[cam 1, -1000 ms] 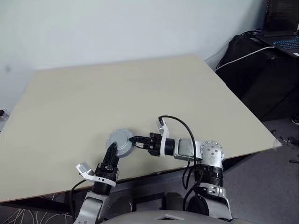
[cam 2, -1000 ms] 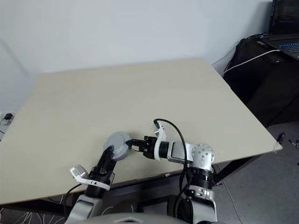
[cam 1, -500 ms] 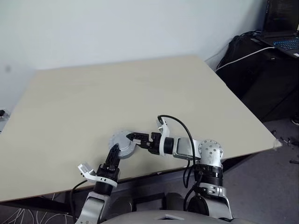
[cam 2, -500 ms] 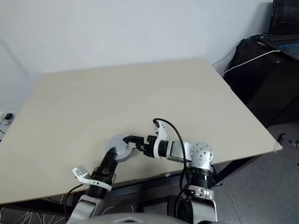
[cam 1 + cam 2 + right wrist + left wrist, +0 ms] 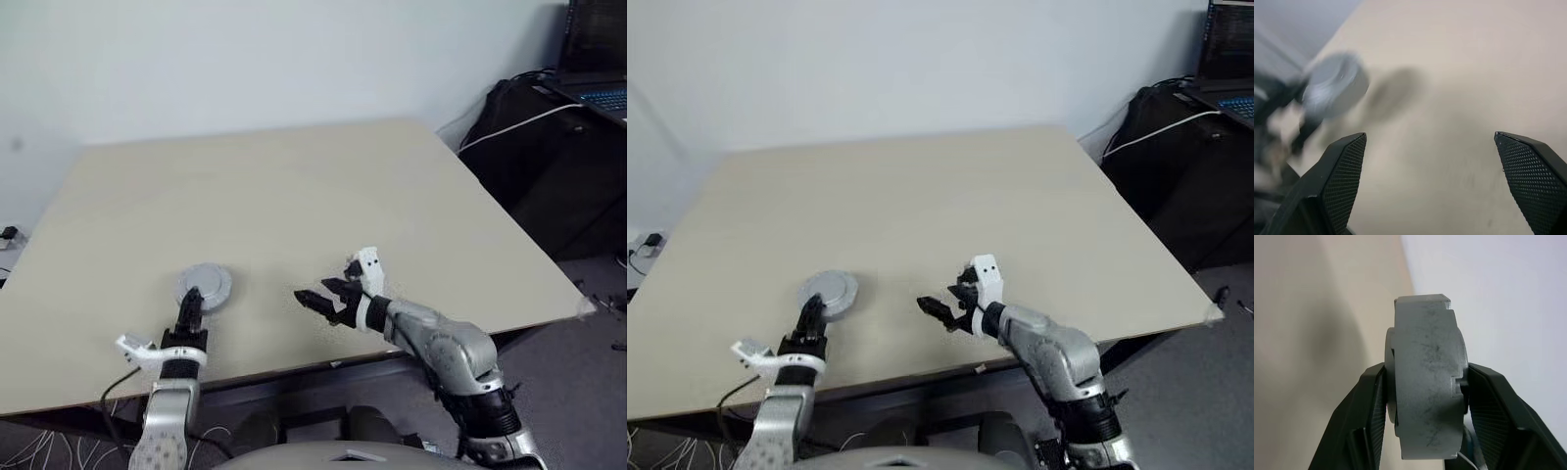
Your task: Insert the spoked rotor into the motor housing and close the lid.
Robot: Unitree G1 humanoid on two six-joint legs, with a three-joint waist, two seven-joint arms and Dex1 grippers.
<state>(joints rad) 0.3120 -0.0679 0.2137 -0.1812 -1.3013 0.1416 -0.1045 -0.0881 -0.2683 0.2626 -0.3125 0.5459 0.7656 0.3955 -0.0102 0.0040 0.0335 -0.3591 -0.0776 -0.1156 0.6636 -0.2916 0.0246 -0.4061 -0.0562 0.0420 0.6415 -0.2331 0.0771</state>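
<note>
The robot's left gripper should release the motor housing flat on the bare table a little farther (image 5: 222,250) toward the white wall.
The round grey motor housing (image 5: 204,287) has its smooth lid face up, low over the table near the front left. My left gripper (image 5: 193,299) is shut on it. In the left wrist view the black fingers (image 5: 1369,401) clamp the two flat faces of the motor housing (image 5: 1427,382), which is seen edge-on. My right gripper (image 5: 315,296) stands open to the right of it, well apart, with nothing between its fingers (image 5: 1344,166). The right wrist view shows the blurred housing (image 5: 1334,90) farther off. The spoked rotor is hidden.
The beige table (image 5: 294,186) runs back to a white wall. Its front edge lies just below both grippers. A dark stand with a laptop (image 5: 593,73) and cables is at the far right, off the table.
The right gripper opened, let go of the housing, rolled and drew back to the right. The left gripper carried the housing away to the left.
</note>
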